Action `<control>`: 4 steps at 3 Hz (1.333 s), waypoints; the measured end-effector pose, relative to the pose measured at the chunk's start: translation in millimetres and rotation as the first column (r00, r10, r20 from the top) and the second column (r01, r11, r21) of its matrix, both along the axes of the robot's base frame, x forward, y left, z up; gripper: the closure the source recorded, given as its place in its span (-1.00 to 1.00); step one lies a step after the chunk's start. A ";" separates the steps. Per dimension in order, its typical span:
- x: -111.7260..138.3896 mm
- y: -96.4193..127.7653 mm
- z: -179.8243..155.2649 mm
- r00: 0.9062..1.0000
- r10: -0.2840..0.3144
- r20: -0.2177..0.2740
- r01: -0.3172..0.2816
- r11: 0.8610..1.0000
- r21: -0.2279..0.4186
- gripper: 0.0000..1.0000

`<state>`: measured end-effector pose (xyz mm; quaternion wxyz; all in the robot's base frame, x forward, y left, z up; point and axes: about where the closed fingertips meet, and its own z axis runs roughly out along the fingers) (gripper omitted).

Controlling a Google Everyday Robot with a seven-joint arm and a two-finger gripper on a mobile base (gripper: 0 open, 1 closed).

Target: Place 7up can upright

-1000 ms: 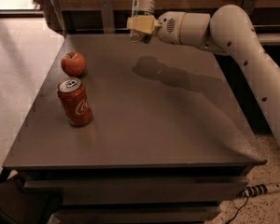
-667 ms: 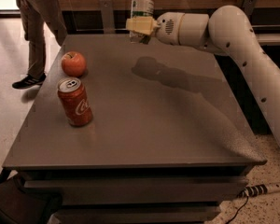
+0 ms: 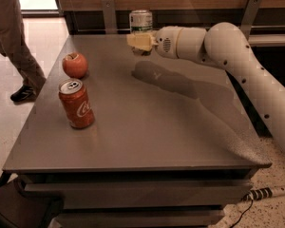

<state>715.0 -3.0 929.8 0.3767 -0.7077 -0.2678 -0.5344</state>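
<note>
Next, my gripper sets the 7up can down upright on the far grey table, level with the red apple [image 3: 139, 72].
The 7up can [image 3: 140, 21] is a pale silver can with a green band, held upright in the air above the far part of the grey table [image 3: 147, 127]. My gripper [image 3: 139, 41] is shut on the 7up can's lower part, its cream fingers [image 3: 141, 42] wrapped around it. My white arm [image 3: 237, 56] reaches in from the right. The can's bottom is hidden behind the fingers.
A red Coca-Cola can [image 3: 76, 103] stands upright at the table's left. A red apple [image 3: 75, 64] sits behind it. A person's legs [image 3: 14, 42] are at the far left on the floor. A wooden wall with metal brackets runs behind the table.
The person at the left has walked into view beside the table. My gripper and the can have moved down towards the table.
</note>
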 end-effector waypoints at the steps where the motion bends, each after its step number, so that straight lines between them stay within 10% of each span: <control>1: -0.6 -1.5 -14.9 0.994 0.016 0.109 -0.007 0.997 -0.081 1.00; 4: 8.2 0.5 -79.4 0.975 0.028 0.221 0.016 0.981 -0.196 1.00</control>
